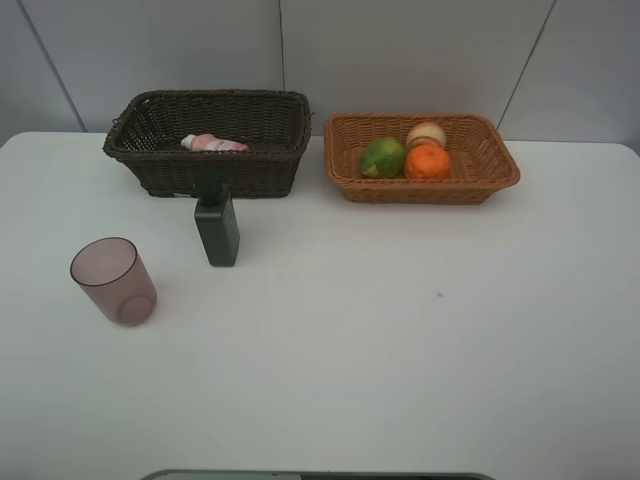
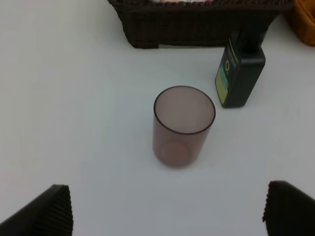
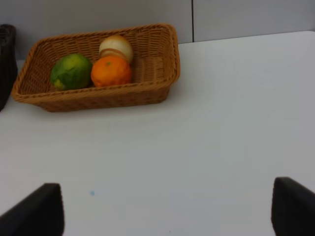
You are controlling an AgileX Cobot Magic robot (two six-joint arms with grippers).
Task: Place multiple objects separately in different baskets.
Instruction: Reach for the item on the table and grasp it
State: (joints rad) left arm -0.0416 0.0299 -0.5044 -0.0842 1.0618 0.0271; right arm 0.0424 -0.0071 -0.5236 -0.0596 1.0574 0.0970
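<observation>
The mauve cup's rim (image 1: 112,282) (image 2: 183,132) is next for my left gripper, which should go there and close with one finger inside the cup.
The mauve cup (image 1: 113,280) stands upright at the table's left. Behind it to the right, the dark green bottle (image 1: 217,228) stands just in front of the dark brown basket (image 1: 230,175), where the pink squeeze bottle (image 1: 213,144) lies. The orange-tan basket (image 1: 420,188) holds the lime (image 1: 382,157), the orange (image 1: 428,161) and the peach-like fruit (image 1: 426,133). My left gripper (image 2: 167,211) is open and empty, short of the cup (image 2: 183,125), with the green bottle (image 2: 239,71) beyond it. My right gripper (image 3: 165,209) is open and empty, well short of the tan basket (image 3: 98,98). Neither gripper shows in the exterior high view.
Both baskets sit side by side at the back of the white table (image 1: 400,340), near the grey wall. A corner of the dark basket (image 3: 6,59) shows in the right wrist view. The tan basket's corner (image 2: 305,14) shows in the left wrist view.
</observation>
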